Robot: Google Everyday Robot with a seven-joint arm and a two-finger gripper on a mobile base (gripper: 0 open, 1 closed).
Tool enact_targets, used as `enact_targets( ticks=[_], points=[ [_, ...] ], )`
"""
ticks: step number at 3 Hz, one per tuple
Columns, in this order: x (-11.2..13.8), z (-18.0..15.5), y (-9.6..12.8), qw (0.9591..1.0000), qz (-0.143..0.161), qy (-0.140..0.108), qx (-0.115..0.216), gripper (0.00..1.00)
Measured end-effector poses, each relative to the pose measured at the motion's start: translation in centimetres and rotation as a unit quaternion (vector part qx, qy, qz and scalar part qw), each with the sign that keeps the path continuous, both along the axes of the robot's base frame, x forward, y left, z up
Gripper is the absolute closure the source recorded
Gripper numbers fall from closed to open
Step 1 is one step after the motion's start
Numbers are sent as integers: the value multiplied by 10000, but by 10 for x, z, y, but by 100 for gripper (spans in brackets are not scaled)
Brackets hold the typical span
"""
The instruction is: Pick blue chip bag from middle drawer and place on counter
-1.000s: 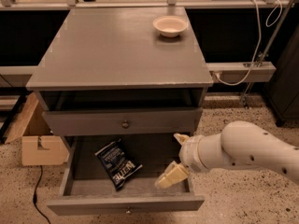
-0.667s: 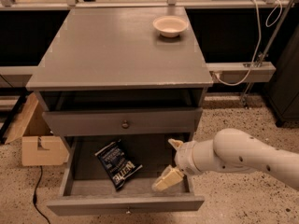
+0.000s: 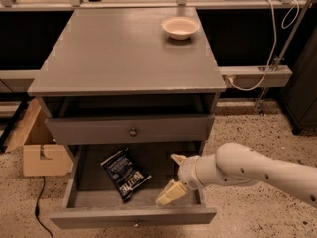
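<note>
My gripper needs to grab the blue chip bag's long edge (image 3: 141, 175) that is nearest its fingers, toward the front of the middle drawer, which is open.
The blue chip bag (image 3: 125, 174) lies flat inside the open middle drawer (image 3: 133, 216), left of centre, with its white lettering facing up. My gripper (image 3: 168, 178) hangs over the right part of the drawer, just right of the bag and apart from it. Its pale fingers (image 3: 169, 193) are spread open and hold nothing. The counter (image 3: 124, 53) is the grey top slab of the cabinet above.
A white bowl (image 3: 180, 27) sits at the back right of the counter. The alike grey drawer (image 3: 130, 129) above the open one is shut. A cardboard box (image 3: 38, 148) stands on the floor to the left. A cable tray (image 3: 257, 76) and wires run at the right.
My arm has moved left over the open drawer, bringing the gripper closer to the chip bag. The bag has not moved.
</note>
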State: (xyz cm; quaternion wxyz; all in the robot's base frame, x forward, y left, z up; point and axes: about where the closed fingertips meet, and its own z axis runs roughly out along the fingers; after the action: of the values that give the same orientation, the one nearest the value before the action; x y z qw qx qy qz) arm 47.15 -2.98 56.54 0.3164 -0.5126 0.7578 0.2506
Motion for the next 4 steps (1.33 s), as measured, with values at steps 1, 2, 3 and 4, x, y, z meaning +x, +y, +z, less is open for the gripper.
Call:
enact_targets(
  ticks=[1, 2, 3, 4],
  points=[
    [10, -25, 3, 9999, -56, 100, -91, 0],
    [39, -63, 6, 9996, -158, 95, -236, 0],
    [79, -101, 19, 9981, -373, -29, -496, 0],
    [103, -126, 32, 9969, -500, -70, -610, 0]
  ],
)
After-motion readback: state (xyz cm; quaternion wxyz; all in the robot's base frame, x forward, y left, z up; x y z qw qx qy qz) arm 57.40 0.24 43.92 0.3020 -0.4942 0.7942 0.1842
